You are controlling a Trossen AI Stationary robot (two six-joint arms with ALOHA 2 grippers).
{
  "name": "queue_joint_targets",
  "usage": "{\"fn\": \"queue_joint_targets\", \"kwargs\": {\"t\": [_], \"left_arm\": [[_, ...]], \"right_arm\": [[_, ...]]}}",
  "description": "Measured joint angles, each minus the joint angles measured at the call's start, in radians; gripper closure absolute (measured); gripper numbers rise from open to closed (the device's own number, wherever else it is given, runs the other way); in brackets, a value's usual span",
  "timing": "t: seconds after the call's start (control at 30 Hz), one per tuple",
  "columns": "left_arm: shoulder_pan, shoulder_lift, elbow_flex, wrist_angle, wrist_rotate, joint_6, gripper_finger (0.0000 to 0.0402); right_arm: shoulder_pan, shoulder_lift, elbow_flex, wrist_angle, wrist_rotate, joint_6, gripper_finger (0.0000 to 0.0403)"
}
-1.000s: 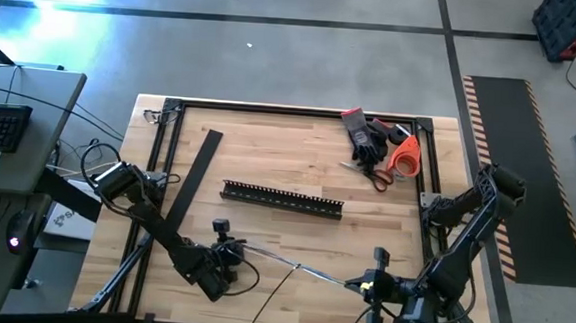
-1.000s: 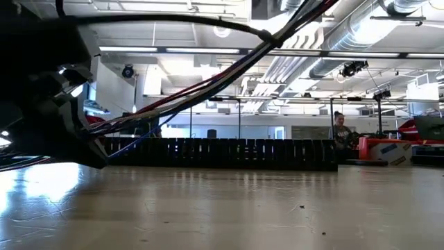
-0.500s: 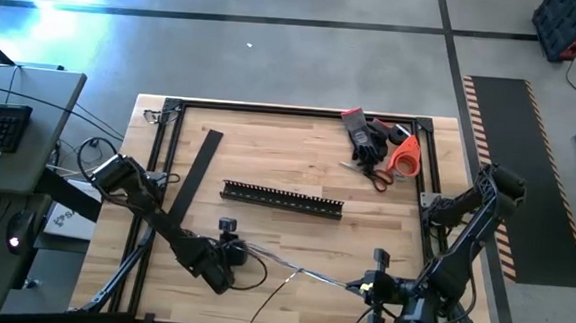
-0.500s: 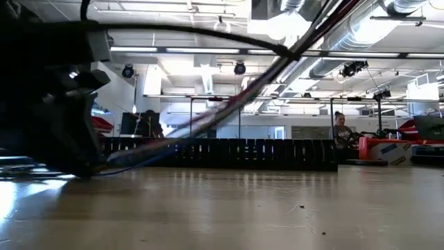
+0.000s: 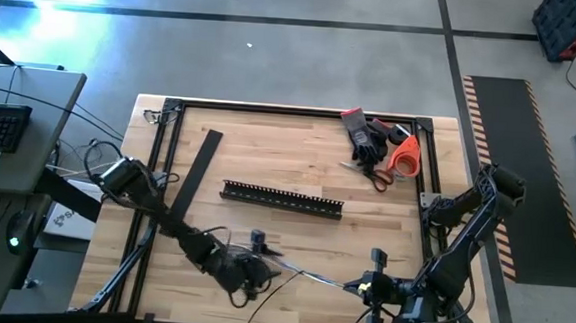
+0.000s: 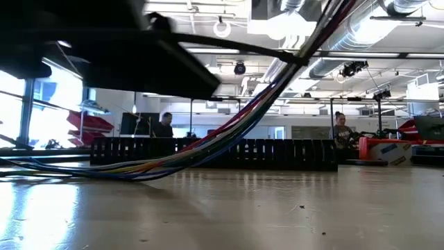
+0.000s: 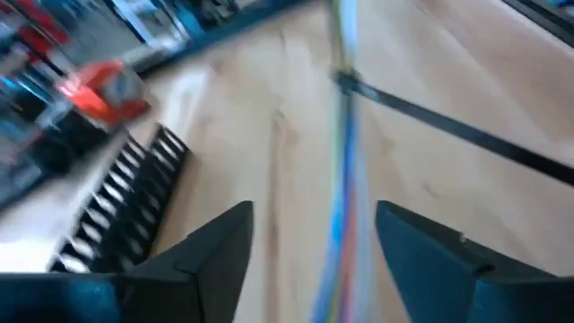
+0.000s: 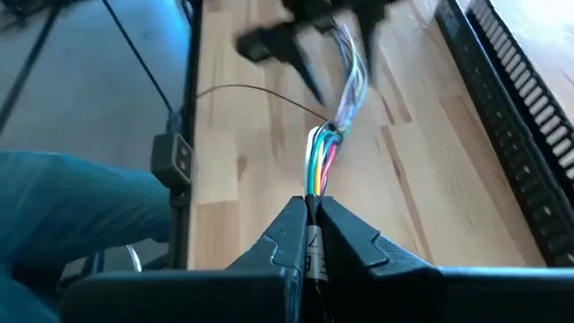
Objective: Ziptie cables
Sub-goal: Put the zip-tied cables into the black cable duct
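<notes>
I need to close my left gripper on the cable bundle's loose-end side (image 5: pixel 278 261) (image 7: pixel 339 265), across the black ziptie from where my right gripper holds it.
The cables (image 5: pixel 306 274) form one bundle of coloured and pale wires, bound by a black ziptie (image 7: pixel 345 79) whose long tail (image 7: pixel 466 135) sticks out sideways. My right gripper (image 5: pixel 363 284), near the front right, is shut on the bundle's right end. My left gripper (image 7: pixel 314 215) is open over the bundle's left part (image 5: pixel 262 262), one finger on each side of the wires and clear of them. The bundle's left end (image 6: pixel 132 170) lies on the table. My right gripper pinches the cable bundle (image 8: pixel 314 184) between its two fingers, just short of the ziptie (image 8: pixel 334 131). The fingers slant down from the table's right side and lie along the wires. From the hold the bundle slopes down to the table on the left.
A black slotted duct (image 5: pixel 282 197) lies mid-table, with a flat black strip (image 5: pixel 195 179) to its left. Gloves, scissors and an orange tape roll (image 5: pixel 405 155) sit at the far right corner. People (image 6: pixel 164 125) show in the room beyond the table.
My left gripper has opened and let go of the bundle. It has moved toward the table's right edge along the wires, risen a little and tipped up. The bundle's left end, held off the table before, now lies on it.
</notes>
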Motion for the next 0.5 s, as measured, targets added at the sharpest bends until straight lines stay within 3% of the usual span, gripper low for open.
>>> {"fn": "queue_joint_targets", "kwargs": {"t": [0.1, 0.27, 0.5], "left_arm": [[0.028, 0.057, 0.0, 0.147, 0.005, 0.091, 0.0181], [0.064, 0.132, 0.0, 0.304, 0.148, 0.138, 0.018], [0.054, 0.152, 0.023, 0.328, 0.173, 0.171, 0.018]], "right_arm": [[0.0, 0.0, 0.0, 0.047, 0.0, -0.054, 0.0396], [-0.015, 0.0, 0.0, 0.085, -0.002, -0.092, 0.0396], [-0.055, 0.0, 0.0, 0.079, -0.006, -0.093, 0.0396]]}}
